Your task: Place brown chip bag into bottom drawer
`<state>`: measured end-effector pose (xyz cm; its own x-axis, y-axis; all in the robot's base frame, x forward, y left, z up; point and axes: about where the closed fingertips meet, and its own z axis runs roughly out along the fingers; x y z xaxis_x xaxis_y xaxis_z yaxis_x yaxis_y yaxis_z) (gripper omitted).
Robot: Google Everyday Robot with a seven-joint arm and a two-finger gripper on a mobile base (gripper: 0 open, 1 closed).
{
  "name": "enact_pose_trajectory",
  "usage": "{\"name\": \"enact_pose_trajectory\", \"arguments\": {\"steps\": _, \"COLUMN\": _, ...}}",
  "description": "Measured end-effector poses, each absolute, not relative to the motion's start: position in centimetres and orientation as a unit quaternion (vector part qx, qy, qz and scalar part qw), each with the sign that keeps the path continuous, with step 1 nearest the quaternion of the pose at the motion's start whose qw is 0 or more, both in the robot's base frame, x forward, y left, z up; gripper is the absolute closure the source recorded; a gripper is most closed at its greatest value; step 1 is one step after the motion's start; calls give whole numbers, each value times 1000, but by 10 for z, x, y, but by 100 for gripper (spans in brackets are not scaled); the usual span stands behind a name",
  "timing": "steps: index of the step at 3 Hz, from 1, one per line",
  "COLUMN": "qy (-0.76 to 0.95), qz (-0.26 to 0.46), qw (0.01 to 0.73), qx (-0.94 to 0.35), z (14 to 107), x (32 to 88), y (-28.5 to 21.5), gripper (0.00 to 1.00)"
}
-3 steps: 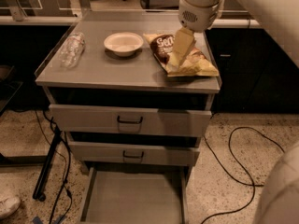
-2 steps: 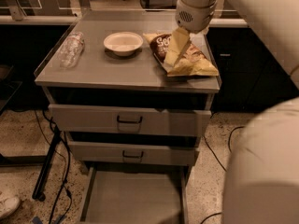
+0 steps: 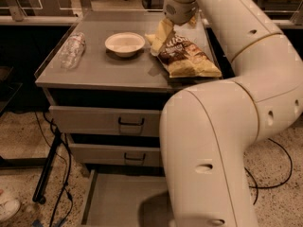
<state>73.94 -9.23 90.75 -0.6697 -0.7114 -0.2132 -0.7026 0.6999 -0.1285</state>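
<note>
I need to move my gripper down next to the brown chip bag's dark end [image 3: 172, 50] near the white bowl and close it there.
The brown chip bag [image 3: 188, 56] lies flat on the right side of the grey cabinet top [image 3: 94, 72], with its dark brown end toward the back and its pale yellow end toward the front. My gripper [image 3: 165, 40] hangs over the bag's back left end and is open. One pale finger [image 3: 161, 34] reaches down beside the bag's left edge; the other is mostly hidden behind the wrist. The bag is not lifted. The bottom drawer [image 3: 118, 205] is pulled out near the floor, with a bare grey floor, partly hidden by my arm.
A white bowl [image 3: 125, 43] sits just left of the gripper. A clear plastic bottle [image 3: 73, 50] lies at the cabinet's left edge. Two upper drawers with black handles [image 3: 130, 122] are closed. My arm [image 3: 222, 141] fills the right. Cables [image 3: 52, 174] lie on the floor at left.
The gripper has shifted from over the bag's middle to its back left end. My arm has swung into the right foreground. The bag has not moved.
</note>
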Motion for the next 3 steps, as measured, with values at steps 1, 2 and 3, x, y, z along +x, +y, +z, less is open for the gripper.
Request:
{"name": "enact_pose_trajectory", "arguments": {"steps": 1, "qy": 911, "qz": -19, "qw": 143, "qx": -386, "z": 907, "x": 751, "y": -88, "gripper": 0}}
{"name": "enact_pose_trajectory", "arguments": {"steps": 2, "qy": 920, "qz": -30, "qw": 136, "qx": -367, "z": 892, "x": 764, "y": -101, "gripper": 0}}
{"name": "enact_pose_trajectory", "arguments": {"steps": 3, "qy": 927, "qz": -48, "qw": 123, "qx": -351, "z": 864, "x": 782, "y": -113, "gripper": 0}}
